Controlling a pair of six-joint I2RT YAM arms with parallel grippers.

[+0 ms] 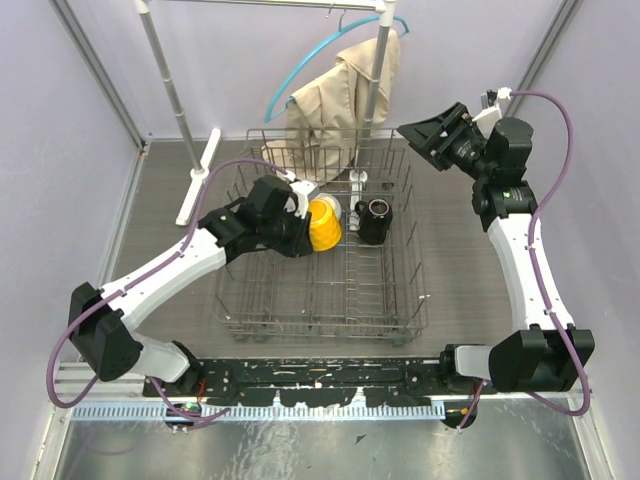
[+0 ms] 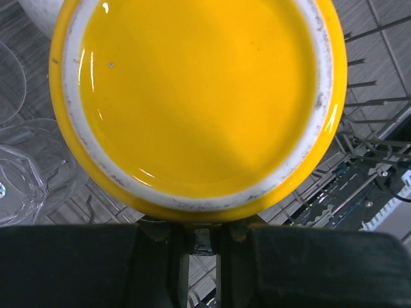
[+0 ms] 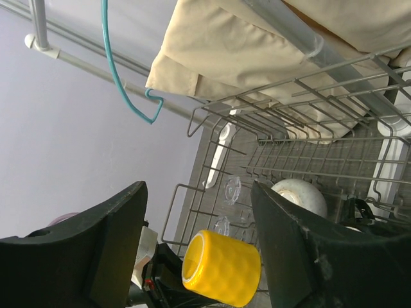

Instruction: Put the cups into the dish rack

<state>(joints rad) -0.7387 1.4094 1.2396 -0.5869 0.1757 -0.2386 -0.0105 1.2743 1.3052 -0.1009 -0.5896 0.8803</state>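
I should use my left gripper to put the yellow mug down in the dish rack, on the near side of the white mug (image 1: 316,262).
My left gripper (image 1: 300,232) is shut on the yellow mug (image 1: 323,224) and holds it upside down above the left-middle of the grey wire dish rack (image 1: 400,320). In the left wrist view the mug's base (image 2: 199,96) fills the frame above my closed gripper (image 2: 202,239). Below it are the white mug (image 2: 35,16) and the clear glass tumblers (image 2: 16,173). The black mug (image 1: 375,221) stands in the rack to the right of the yellow one. My right gripper (image 1: 436,136) is open and empty, raised beyond the rack's far right corner. The right wrist view shows the yellow mug (image 3: 221,268), the white mug (image 3: 298,196) and a tumbler (image 3: 231,190).
A clothes rail (image 1: 170,95) with a beige garment (image 1: 340,95) on a teal hanger (image 1: 300,75) stands right behind the rack. Its white foot (image 1: 197,180) lies left of the rack. Grey walls close in on both sides.
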